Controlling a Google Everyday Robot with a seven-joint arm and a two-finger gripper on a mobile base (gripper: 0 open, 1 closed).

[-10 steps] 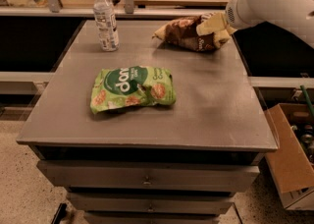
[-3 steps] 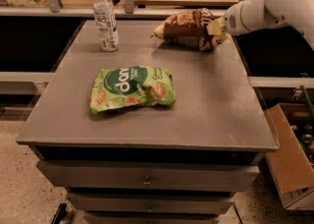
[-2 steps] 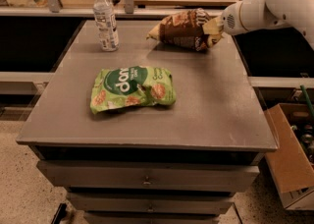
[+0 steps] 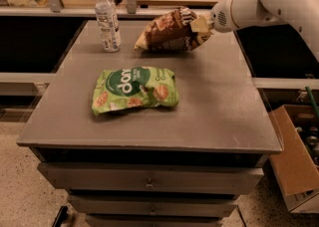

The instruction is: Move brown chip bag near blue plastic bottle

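Next, my gripper releases the brown chip bag against the plastic bottle, on the table [image 4: 142,37] behind the green chip bag.
The brown chip bag [image 4: 169,31] is crinkled dark brown with pale ends and hangs just above the far part of the grey table [image 4: 219,101]. My gripper [image 4: 200,26] is shut on the bag's right end, with the white arm coming in from the upper right. The plastic bottle [image 4: 106,18], clear with a white cap and white label, stands upright at the table's far left. The bag's left tip is a short gap to the right of the bottle.
A green chip bag [image 4: 134,89] lies flat in the middle of the table. An open cardboard box [image 4: 294,156] sits on the floor to the right. A shelf rail [image 4: 65,12] runs behind the table. Drawers are below the tabletop.
My gripper has carried the brown chip bag leftward along the far edge, from the far right toward the bottle. The bottle and the green bag have not moved.
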